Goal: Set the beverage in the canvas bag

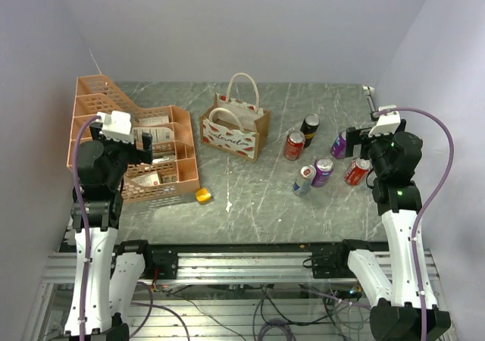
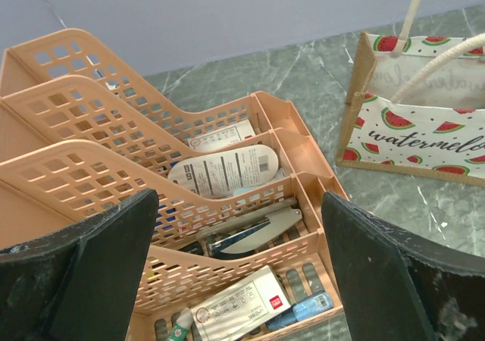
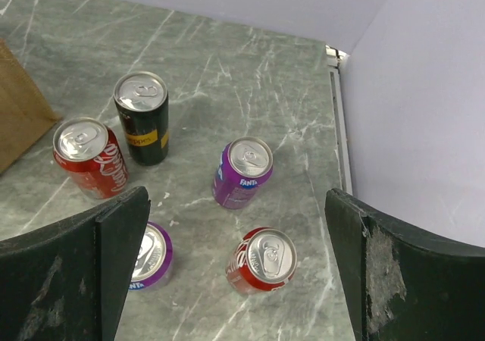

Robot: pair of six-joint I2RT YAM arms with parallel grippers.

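I will next move my right gripper to the blue-silver can's upper part [image 1: 307, 174], close it there, and take that can away from beside its purple neighbour.
The beverage cans stand in a loose group on the right of the table: a black can [image 1: 310, 126], two red cans [image 1: 294, 145] [image 1: 357, 171], two purple ones [image 1: 339, 144] [image 1: 323, 172] and a blue-silver one [image 1: 305, 180]. My right gripper [image 3: 235, 273] hangs open above them, with a red can [image 3: 262, 260] and a purple Fanta can [image 3: 244, 173] below its gap. The canvas bag [image 1: 235, 129] with watermelon print stands upright at the table's middle, handles up. My left gripper [image 2: 239, 280] is open and empty over the orange rack, with the bag [image 2: 413, 140] to its right.
An orange mesh tray rack [image 1: 129, 140] holding packets and small tools fills the left side. A small yellow object [image 1: 203, 195] and a white scrap [image 1: 228, 203] lie in front of it. Walls close in the table at the back and right [image 3: 409, 91].
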